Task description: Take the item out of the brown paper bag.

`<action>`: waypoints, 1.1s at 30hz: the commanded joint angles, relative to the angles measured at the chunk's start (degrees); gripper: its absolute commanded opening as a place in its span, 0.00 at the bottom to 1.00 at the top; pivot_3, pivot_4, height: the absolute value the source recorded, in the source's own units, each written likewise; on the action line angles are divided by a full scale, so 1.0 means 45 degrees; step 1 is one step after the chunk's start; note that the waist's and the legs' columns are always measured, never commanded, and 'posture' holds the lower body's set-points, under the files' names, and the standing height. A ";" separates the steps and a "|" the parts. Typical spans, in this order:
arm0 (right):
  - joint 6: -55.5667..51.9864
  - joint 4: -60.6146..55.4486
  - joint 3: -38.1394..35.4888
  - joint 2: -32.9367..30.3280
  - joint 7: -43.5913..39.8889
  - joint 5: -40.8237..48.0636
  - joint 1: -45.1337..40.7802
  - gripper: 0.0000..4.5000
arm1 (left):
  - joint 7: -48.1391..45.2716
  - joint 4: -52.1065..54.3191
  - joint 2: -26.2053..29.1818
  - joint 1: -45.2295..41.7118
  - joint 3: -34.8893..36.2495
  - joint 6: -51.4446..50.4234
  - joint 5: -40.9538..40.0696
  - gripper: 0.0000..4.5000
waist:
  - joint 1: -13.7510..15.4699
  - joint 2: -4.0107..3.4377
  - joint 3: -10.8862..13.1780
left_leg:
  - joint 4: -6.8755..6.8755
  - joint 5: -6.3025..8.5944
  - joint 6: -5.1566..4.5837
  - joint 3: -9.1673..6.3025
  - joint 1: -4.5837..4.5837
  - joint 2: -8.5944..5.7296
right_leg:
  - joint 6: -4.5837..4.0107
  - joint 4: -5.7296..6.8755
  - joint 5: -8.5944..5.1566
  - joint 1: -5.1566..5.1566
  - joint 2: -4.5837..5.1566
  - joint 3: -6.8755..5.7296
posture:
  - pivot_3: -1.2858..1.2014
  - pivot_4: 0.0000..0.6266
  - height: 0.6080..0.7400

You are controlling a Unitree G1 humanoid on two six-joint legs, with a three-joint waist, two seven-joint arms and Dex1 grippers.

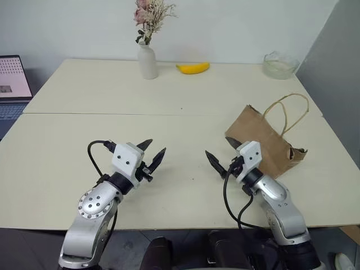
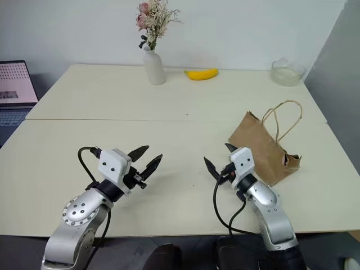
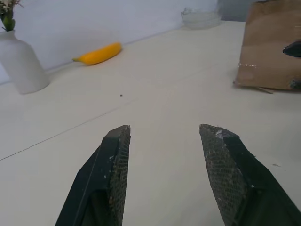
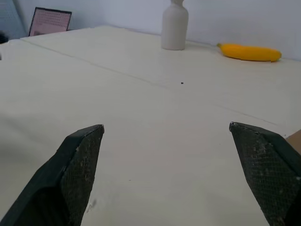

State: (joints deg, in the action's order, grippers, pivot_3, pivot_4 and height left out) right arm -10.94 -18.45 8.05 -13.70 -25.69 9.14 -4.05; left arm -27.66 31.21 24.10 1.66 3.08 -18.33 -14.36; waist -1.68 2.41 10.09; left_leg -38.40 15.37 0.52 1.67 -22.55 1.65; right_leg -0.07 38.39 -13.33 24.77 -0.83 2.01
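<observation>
My right gripper needs to grip the near side of the twine handles (image 1: 297,122), because the brown paper bag can be lifted by them.
The brown paper bag (image 1: 264,138) stands upright and creased on the right side of the cream table (image 1: 112,118), its twine handles (image 1: 293,109) arching up. The item is hidden. My right gripper (image 1: 217,147) hovers just left of the bag's near corner. It is open wide, with nothing between its fingers (image 4: 80,160). My left gripper (image 1: 154,149) hangs over the table's near middle, pointing toward the bag (image 3: 273,47). It is open and empty, with bare tabletop between its fingers (image 3: 115,160).
A white vase (image 1: 148,61) of dried flowers and a yellow banana (image 1: 193,68) stand at the table's far edge. A glass bowl (image 1: 279,64) sits at the far right corner. A laptop (image 1: 12,81) is off to the far left.
</observation>
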 commanded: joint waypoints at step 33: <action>-0.8835 -0.3690 -0.7550 -0.3933 0.4643 0.7019 -0.1817 0.96 | -0.6131 -0.0144 0.2654 -0.5140 -0.1155 -0.1902 -0.4559 0.55 | -0.0025 -0.0012 0.0003 | 0.0109 0.0002 -0.0002 0.0041 0.0118 -0.0009 | 0.0028 -0.0157 0.0014 -0.0126 -0.0021 0.0056 | 0.52 0.24 1.00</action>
State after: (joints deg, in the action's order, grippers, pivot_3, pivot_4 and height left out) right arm -50.91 -34.28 -25.50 -30.66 -5.47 41.17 -11.03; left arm -54.92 28.59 35.76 -21.55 -3.03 -27.38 -33.98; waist -1.79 2.36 10.10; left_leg -37.90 15.38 0.51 1.85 -22.03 1.61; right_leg 0.06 37.66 -13.27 24.21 -0.92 2.26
